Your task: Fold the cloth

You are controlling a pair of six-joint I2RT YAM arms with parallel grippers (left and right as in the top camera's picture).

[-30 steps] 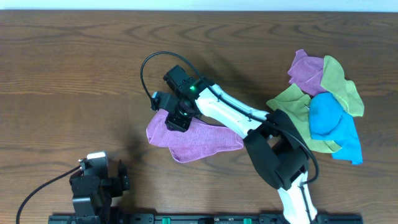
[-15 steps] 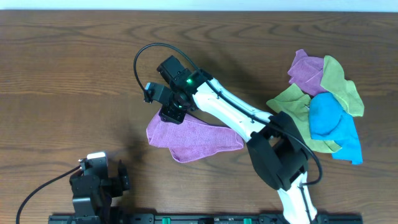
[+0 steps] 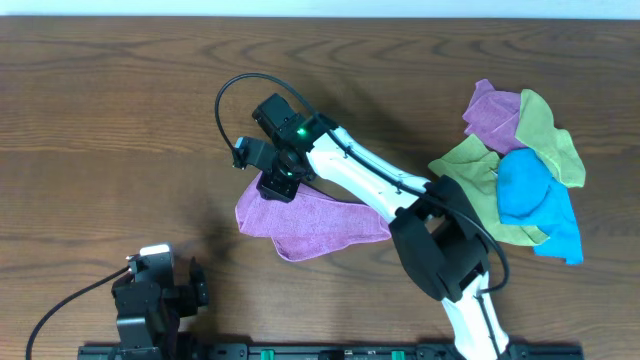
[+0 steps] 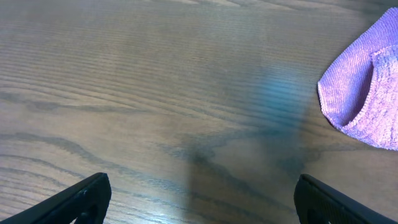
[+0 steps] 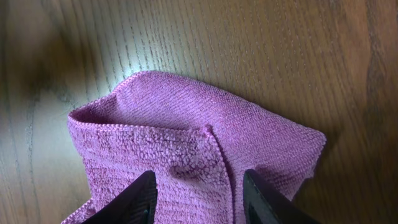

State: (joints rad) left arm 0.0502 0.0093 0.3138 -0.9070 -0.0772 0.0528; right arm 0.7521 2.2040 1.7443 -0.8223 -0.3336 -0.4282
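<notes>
The lilac cloth's top layer lies crooked over its lower layer, so next I grab the cloth's loose corner [image 5: 208, 132] with my right gripper and pull it open before folding.
The lilac cloth [image 3: 315, 222] lies folded over on the wooden table near the middle. It fills the lower part of the right wrist view [image 5: 199, 149], where an upper layer overlaps a lower one. Its edge shows at the right of the left wrist view [image 4: 367, 87]. My right gripper [image 3: 276, 186] hovers just above the cloth's far left corner, open and empty [image 5: 198, 196]. My left gripper [image 3: 195, 290] rests at the near left edge of the table, open and empty [image 4: 199, 202], well away from the cloth.
A bunch of cloths [image 3: 520, 170] sits at the right: another purple one [image 3: 492, 112], yellow-green ones [image 3: 545, 135] and a bright blue one [image 3: 535, 200]. A black cable [image 3: 235, 95] loops off the right wrist. A rail [image 3: 330, 352] runs along the near edge.
My right gripper has lifted back toward the far side. The cloth has not moved. The left arm has not moved.
</notes>
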